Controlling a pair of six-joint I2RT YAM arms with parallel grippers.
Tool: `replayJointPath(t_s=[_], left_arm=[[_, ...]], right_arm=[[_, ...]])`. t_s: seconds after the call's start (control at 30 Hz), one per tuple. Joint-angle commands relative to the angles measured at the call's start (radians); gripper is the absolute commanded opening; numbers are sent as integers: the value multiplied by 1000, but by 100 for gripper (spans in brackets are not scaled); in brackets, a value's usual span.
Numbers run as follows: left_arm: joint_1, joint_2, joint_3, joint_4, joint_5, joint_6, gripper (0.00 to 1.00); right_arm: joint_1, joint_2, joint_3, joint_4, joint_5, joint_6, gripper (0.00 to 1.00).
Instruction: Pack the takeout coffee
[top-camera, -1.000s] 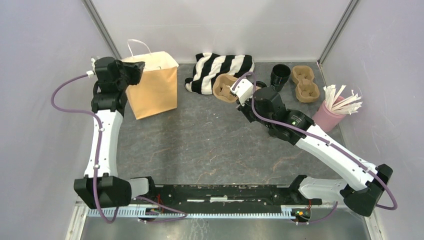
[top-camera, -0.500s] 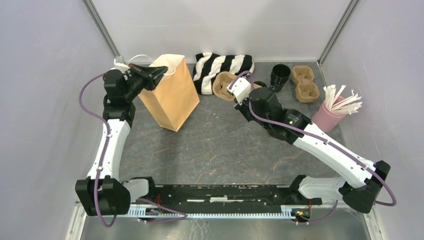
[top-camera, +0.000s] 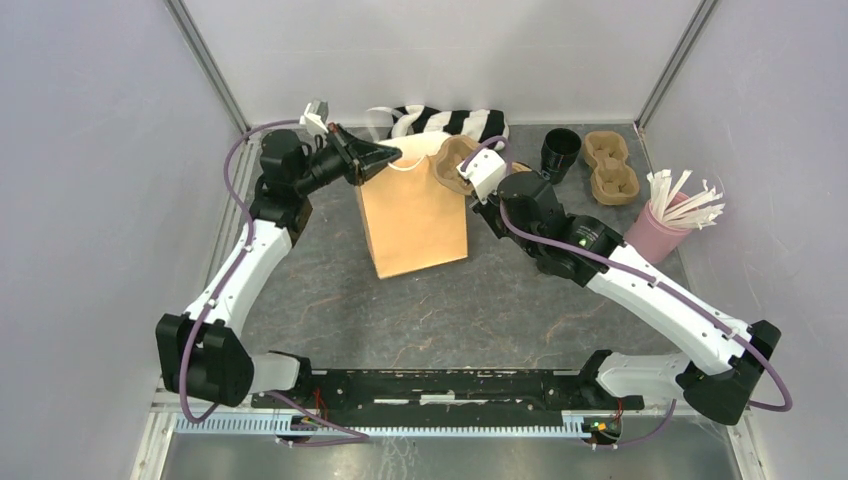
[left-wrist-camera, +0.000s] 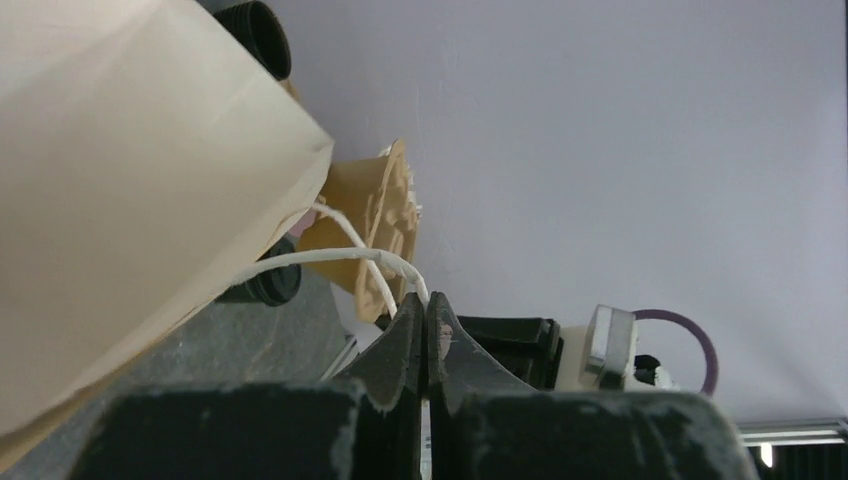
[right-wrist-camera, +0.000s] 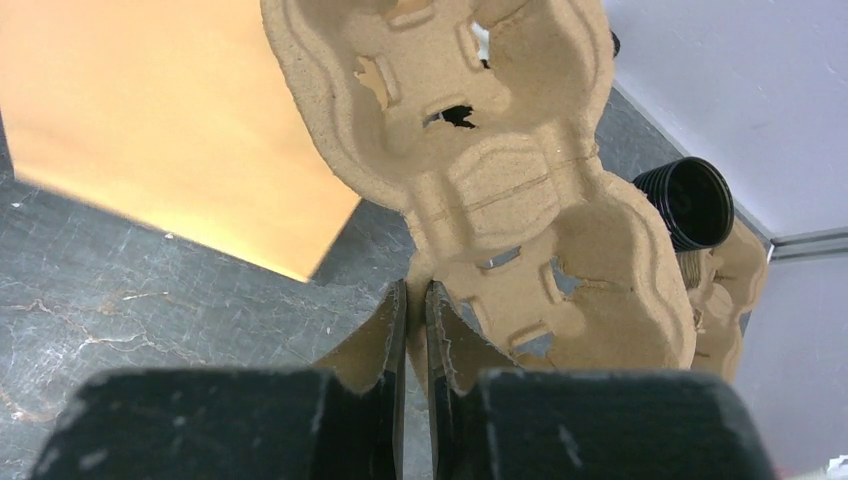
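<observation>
The robot's right gripper pinches the middle edge of the cup carrier, so next the left gripper takes the end (top-camera: 445, 165) next to the bag's handle and the right gripper the opposite end.
My left gripper (top-camera: 394, 155) (left-wrist-camera: 427, 300) is shut on the white string handle (left-wrist-camera: 330, 257) of the brown paper bag (top-camera: 412, 215) (left-wrist-camera: 120, 180), which hangs tilted from it at the centre. My right gripper (top-camera: 466, 182) (right-wrist-camera: 418, 290) is shut on the rim of a brown pulp cup carrier (top-camera: 447, 158) (right-wrist-camera: 480, 170), held tilted just right of the bag's top. The takeout coffee does not show clearly. A black ribbed round rim (left-wrist-camera: 258, 287) peeks from under the bag's edge in the left wrist view, and I cannot tell what it is.
A lidless black cup (top-camera: 560, 152) (right-wrist-camera: 690, 200) and a second pulp carrier (top-camera: 611, 167) stand at the back right. A pink cup of white stirrers (top-camera: 655, 232) is by the right wall. A black-and-white striped cloth (top-camera: 450, 122) lies behind the bag.
The left arm swung right, carrying the bag by its handle from the back left to the centre, up against the carrier. The right gripper kept its hold and hardly moved.
</observation>
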Motion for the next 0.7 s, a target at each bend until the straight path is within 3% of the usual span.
replayJointPath(t_s=[0.0, 0.33, 0.6, 0.67], left_arm=[[1, -75, -76, -3, 24, 66, 2], [-21, -159, -155, -40, 24, 75, 2], [-138, -159, -96, -101, 41, 134, 2], [-156, -170, -84, -145, 29, 160, 10]], right_arm=[[4, -27, 62, -8, 56, 32, 0], [4, -138, 55, -51, 73, 46, 0], [4, -220, 80, -31, 149, 27, 0], [4, -208, 104, -27, 154, 6, 0]])
